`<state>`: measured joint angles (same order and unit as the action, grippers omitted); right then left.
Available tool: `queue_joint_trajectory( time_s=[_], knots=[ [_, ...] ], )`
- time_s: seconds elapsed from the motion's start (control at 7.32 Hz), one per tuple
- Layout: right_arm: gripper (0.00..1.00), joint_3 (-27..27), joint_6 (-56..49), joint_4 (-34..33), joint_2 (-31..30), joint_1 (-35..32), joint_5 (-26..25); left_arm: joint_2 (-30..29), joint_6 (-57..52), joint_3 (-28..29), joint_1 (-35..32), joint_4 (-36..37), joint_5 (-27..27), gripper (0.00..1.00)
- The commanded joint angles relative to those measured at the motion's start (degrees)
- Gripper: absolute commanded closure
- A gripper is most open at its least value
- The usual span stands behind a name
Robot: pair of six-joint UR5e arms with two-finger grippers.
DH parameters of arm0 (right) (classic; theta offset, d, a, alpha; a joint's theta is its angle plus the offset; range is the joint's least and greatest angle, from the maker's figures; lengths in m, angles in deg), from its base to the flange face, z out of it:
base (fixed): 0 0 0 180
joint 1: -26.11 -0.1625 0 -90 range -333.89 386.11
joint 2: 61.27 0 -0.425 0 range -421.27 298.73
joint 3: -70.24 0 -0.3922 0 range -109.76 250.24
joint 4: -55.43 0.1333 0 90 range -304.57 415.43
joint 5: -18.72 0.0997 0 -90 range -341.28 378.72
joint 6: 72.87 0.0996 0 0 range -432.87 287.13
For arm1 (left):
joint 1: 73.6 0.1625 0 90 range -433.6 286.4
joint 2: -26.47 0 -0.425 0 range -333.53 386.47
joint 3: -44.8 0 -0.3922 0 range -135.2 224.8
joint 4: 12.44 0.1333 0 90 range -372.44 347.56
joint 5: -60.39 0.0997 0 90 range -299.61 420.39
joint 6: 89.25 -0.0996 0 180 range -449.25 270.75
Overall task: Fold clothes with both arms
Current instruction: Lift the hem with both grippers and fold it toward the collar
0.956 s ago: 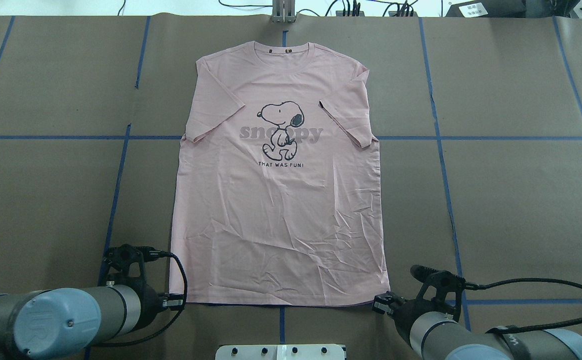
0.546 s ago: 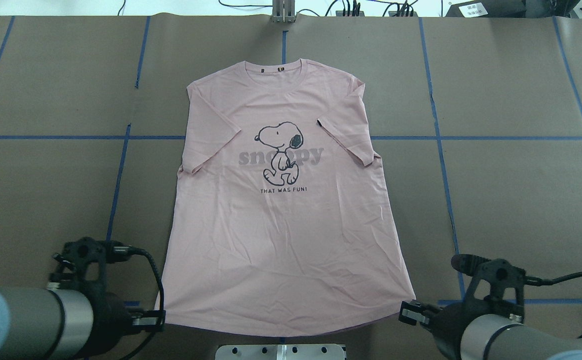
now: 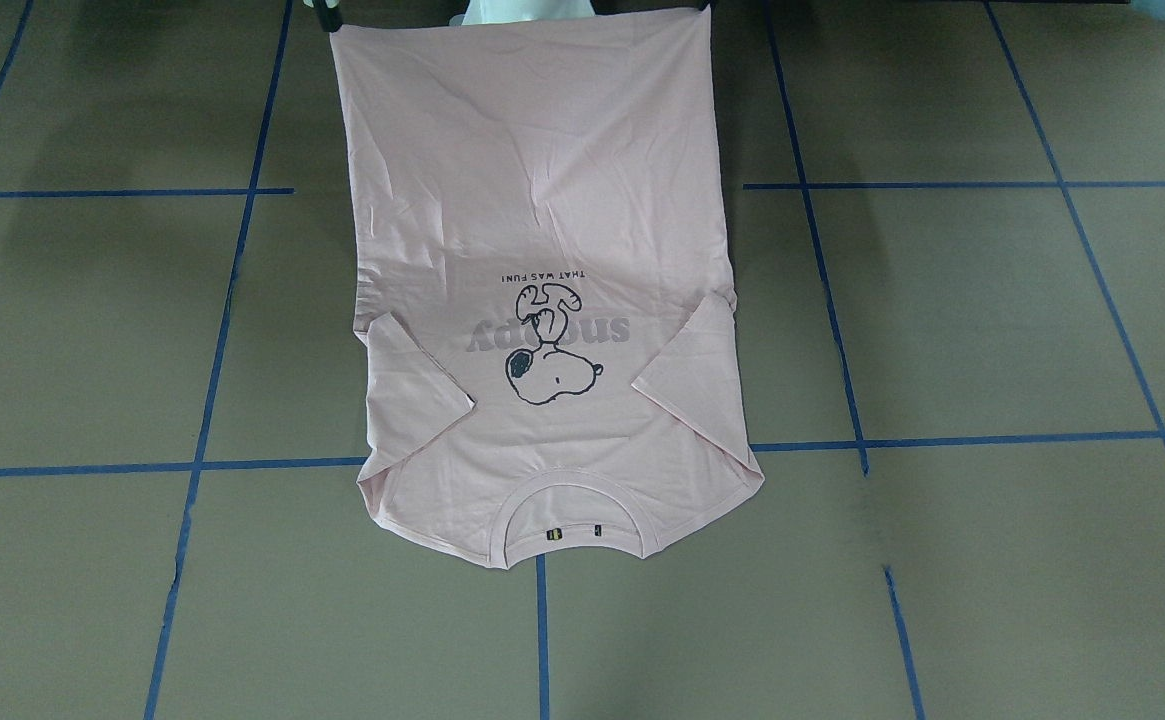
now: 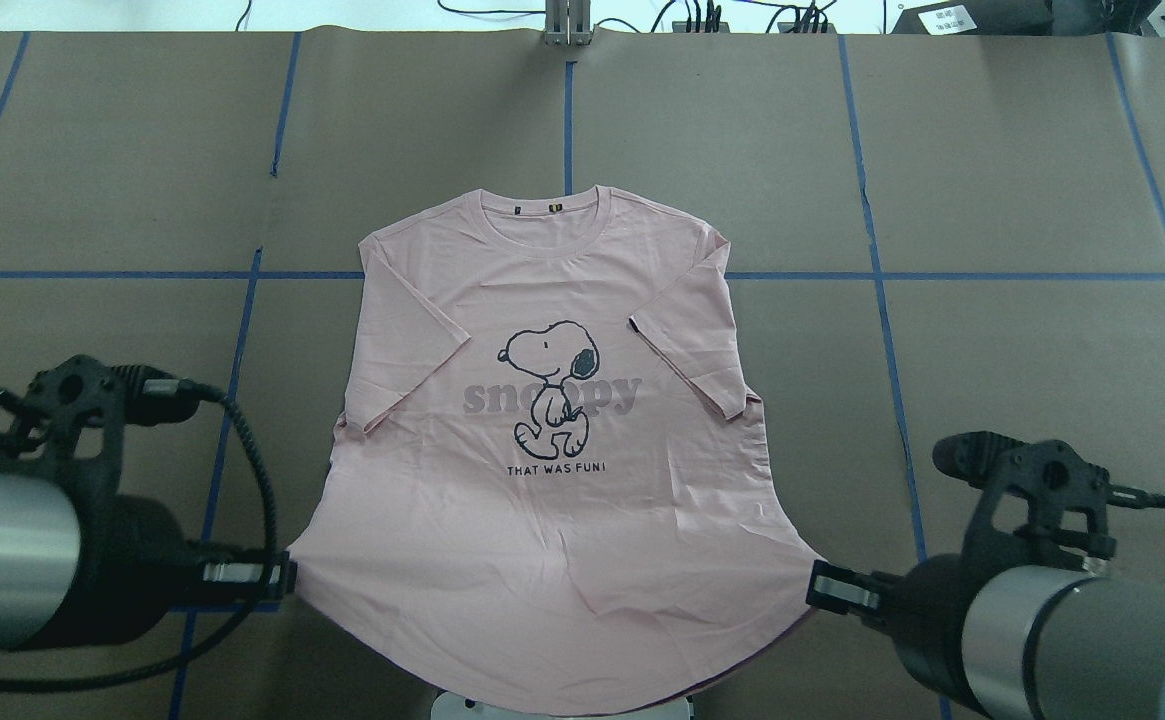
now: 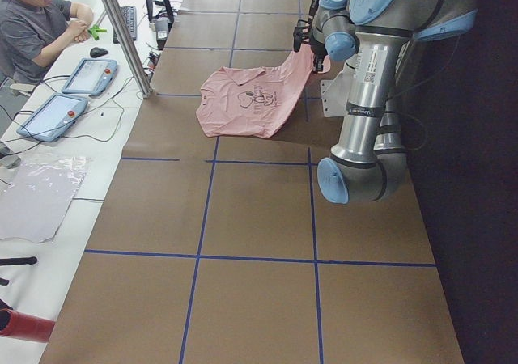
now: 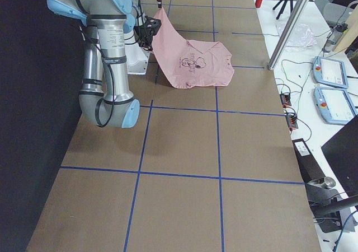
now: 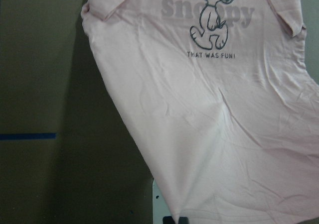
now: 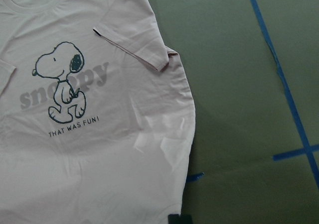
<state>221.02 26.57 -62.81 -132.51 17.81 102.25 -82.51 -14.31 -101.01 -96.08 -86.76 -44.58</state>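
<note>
Next, I release the T-shirt's hem corner, now lifted and stretched between both grippers, with my left gripper at the T-shirt's outer shoulder tip (image 3: 776, 482), beyond the nearest folded sleeve.
The pale pink Snoopy T-shirt (image 4: 562, 520) lies print-up, collar away from me, sleeves folded in. Its collar end rests on the brown table and its hem is lifted and stretched between both grippers. My left gripper (image 4: 287, 578) is shut on the hem's left corner. My right gripper (image 4: 812, 590) is shut on the hem's right corner. The shirt also shows in the front view (image 3: 542, 250), the left wrist view (image 7: 214, 109) and the right wrist view (image 8: 99, 134). The side views show the shirt (image 5: 251, 97) sloping up toward the arms (image 6: 193, 61).
The white pedestal base (image 4: 562, 705) sits under the raised hem. Blue tape lines (image 4: 882, 275) grid the brown table cover. Cables and a metal post (image 4: 567, 25) line the far edge. An operator (image 5: 40, 24) sits by tablets beyond the table.
Both grippers have risen while holding the hem corners. The shirt has slid toward me; its collar now lies near the middle tape line.
</note>
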Motion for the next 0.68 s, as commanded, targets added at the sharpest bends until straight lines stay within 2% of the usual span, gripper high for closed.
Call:
queue_joint_trajectory(
  time_s=[0.0,0.14,0.41,0.55],
  knots=[
    [1.00,-12.12,-10.01,0.03,9.24,-11.67,2.41,-7.01,-11.34,13.38,-11.21,0.06,-0.42,1.00],
    [1.00,-17.48,-13.71,1.95,11.28,-17.82,5.12,-8.26,-15.48,18.49,-15.10,-1.42,-0.42,1.00],
    [1.00,-33.80,-17.60,19.19,11.38,-26.90,10.58,-10.37,-17.37,28.34,-19.25,-8.08,-0.33,1.00],
    [1.00,-40.76,-18.83,26.50,11.47,-28.77,10.60,-11.25,-18.07,34.22,-20.22,-12.56,-0.07,1.00]
  ],
)
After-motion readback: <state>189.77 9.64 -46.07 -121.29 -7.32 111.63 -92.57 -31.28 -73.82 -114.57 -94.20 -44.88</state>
